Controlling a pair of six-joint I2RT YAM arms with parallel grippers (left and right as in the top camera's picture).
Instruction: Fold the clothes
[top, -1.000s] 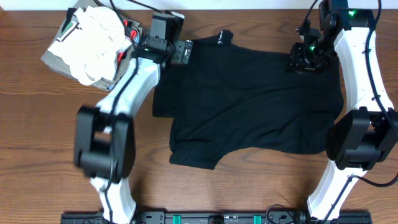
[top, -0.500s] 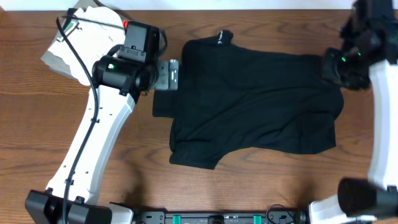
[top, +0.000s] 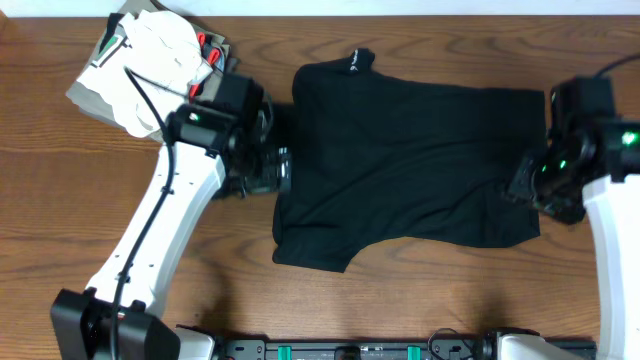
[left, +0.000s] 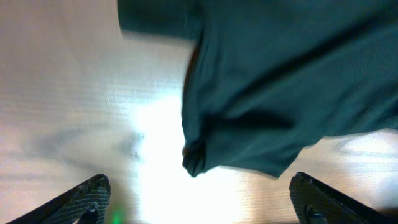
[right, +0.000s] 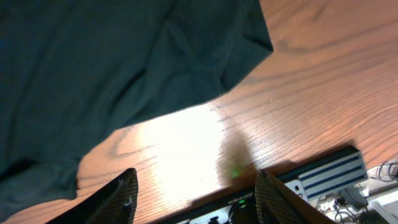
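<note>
My right gripper needs to grip the black garment's near edge (top: 515, 239) (right: 239, 73), just next to the near corner of the garment below that gripper.
The black garment (top: 410, 160) lies spread flat across the middle of the table, its small white logo (top: 356, 62) at the far edge. My left gripper (top: 262, 170) hovers at its left edge, by the sleeve. In the left wrist view the garment (left: 280, 81) fills the top, and the jaws (left: 202, 202) are open and empty over bare wood. My right gripper (top: 535, 190) hovers over the garment's right edge. In the right wrist view the jaws (right: 196, 199) are open and empty, with the garment's corner (right: 112, 62) above them.
A stack of folded white, olive-grey and red garments (top: 140, 65) sits at the far left corner. A black rail (top: 350, 350) runs along the table's front edge and also shows in the right wrist view (right: 323, 177).
Both arms have moved from the garment's far corners toward the front: the left along the left edge, the right along the right edge. The garment has not visibly moved.
</note>
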